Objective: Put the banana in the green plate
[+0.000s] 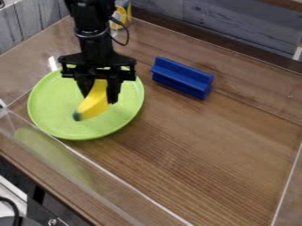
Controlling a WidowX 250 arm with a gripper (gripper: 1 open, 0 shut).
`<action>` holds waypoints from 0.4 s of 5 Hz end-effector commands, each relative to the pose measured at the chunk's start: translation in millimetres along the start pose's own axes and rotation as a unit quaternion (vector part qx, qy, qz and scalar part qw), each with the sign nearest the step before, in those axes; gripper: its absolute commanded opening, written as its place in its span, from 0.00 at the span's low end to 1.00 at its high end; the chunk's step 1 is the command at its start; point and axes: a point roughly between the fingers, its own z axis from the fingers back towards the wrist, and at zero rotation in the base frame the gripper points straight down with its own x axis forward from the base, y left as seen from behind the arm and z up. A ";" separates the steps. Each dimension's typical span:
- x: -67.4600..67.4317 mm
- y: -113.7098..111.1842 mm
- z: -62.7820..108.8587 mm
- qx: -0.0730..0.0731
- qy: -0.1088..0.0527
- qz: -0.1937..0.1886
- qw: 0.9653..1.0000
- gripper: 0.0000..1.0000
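Note:
I need to let go of the banana with my gripper on the green plate (91, 115), between the plate's middle and its near rim.
The yellow banana (94, 105) hangs tilted over the middle of the green plate (48, 110), its lower tip close to the plate's surface. My black gripper (101, 90) points straight down and is shut on the banana's upper end. The plate lies at the left of the wooden table. Whether the banana's tip touches the plate I cannot tell.
A blue rectangular block (182, 77) lies to the right of the plate. Clear plastic walls (141, 190) fence the table along the front and left. A yellow-labelled can (119, 15) stands behind the arm at the back.

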 end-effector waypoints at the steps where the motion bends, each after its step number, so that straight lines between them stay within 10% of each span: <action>1: 14.4 0.1 6.2 0.003 -0.021 0.027 0.999 0.00; 2: 16.6 16.3 3.9 0.007 -0.019 0.025 0.999 0.00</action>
